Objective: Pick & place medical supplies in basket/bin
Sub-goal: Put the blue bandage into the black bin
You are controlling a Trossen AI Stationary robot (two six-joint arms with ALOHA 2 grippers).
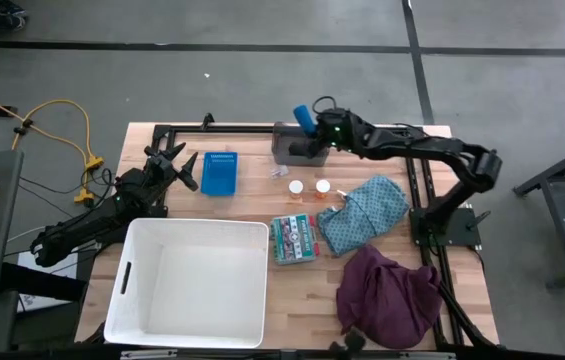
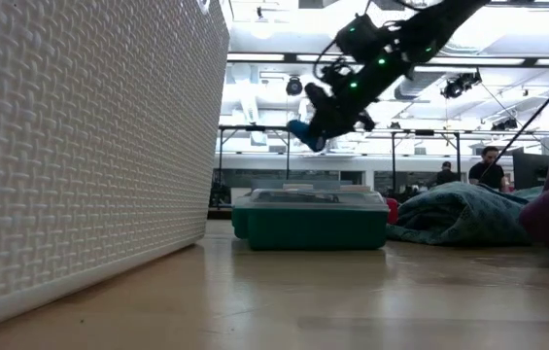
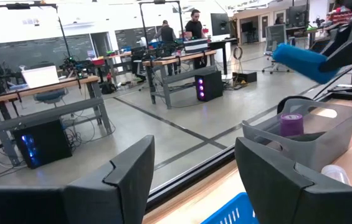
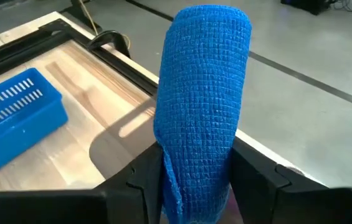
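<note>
My right gripper will let go of the blue roll inside the grey basket (image 1: 290,152), by the side of the basket that faces the blue bin.
My right gripper (image 1: 314,128) is shut on the small blue roll (image 1: 305,118) and hangs over the far end of the grey basket (image 1: 297,148). The purple roll (image 3: 291,124) stands inside that basket. Two orange bottles with white caps (image 1: 295,187) (image 1: 323,186) stand on the table just nearer than the basket. The teal patterned cloth (image 1: 367,212) and the maroon cloth (image 1: 390,295) lie in heaps on the table's right side. My left gripper (image 1: 184,165) waits open at the table's left, beside the blue bin (image 1: 219,172). My right gripper pinches the blue roll by its lower end (image 4: 191,177) between the two fingers (image 4: 258,177). It comes from the table's right, slanting. The rest of the roll sticks out past the fingertips. The roll is lifted clear, tilted, above the grey basket (image 3: 325,127).
A large white woven bin (image 1: 190,280) fills the near left of the table. A green lidded box (image 1: 294,238) lies between it and the teal cloth. A black frame runs along the far and right edges. People stand in the room beyond.
</note>
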